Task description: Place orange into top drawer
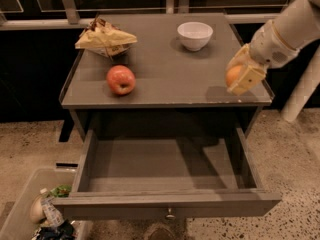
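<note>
My gripper will release the orange on the drawer's bare bottom (207, 166), near the side closest to my arm.
My gripper (241, 76) is at the right side of the grey table top (160, 69), lifted a little above it. Its pale fingers are shut on the small round orange (233, 76), which shows between them. The top drawer (165, 204) is pulled open below the table top, wide and shallow, with nothing inside. Its flat front panel has a small round metal knob (170, 214) at centre. The gripper and orange are above the table's right edge, behind the drawer's right rear corner.
A red-yellow apple (121, 79) lies on the left of the table top. A white bowl (195, 35) stands at the back right. A chip bag (104, 37) lies at the back left. A bin of rubbish (42, 214) sits on the floor at lower left.
</note>
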Controlling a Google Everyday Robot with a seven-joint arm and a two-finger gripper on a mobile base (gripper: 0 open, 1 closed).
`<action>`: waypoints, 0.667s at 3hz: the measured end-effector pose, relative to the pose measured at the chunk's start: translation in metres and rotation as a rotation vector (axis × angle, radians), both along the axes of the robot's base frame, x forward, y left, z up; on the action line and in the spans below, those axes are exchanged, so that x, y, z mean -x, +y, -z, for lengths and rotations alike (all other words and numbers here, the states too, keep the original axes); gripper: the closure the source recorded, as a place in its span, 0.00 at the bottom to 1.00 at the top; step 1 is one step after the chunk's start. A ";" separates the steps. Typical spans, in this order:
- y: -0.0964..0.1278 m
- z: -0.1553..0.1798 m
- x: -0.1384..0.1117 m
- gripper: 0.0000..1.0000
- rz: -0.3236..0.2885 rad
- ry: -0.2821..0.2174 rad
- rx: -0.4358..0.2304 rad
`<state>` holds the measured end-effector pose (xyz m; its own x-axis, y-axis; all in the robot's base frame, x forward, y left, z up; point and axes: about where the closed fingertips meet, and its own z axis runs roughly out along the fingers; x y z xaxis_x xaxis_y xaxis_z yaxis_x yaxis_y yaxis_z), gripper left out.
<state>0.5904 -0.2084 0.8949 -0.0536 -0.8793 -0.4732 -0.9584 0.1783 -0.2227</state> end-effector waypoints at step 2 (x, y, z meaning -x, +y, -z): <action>0.009 0.093 0.081 1.00 -0.003 0.109 -0.052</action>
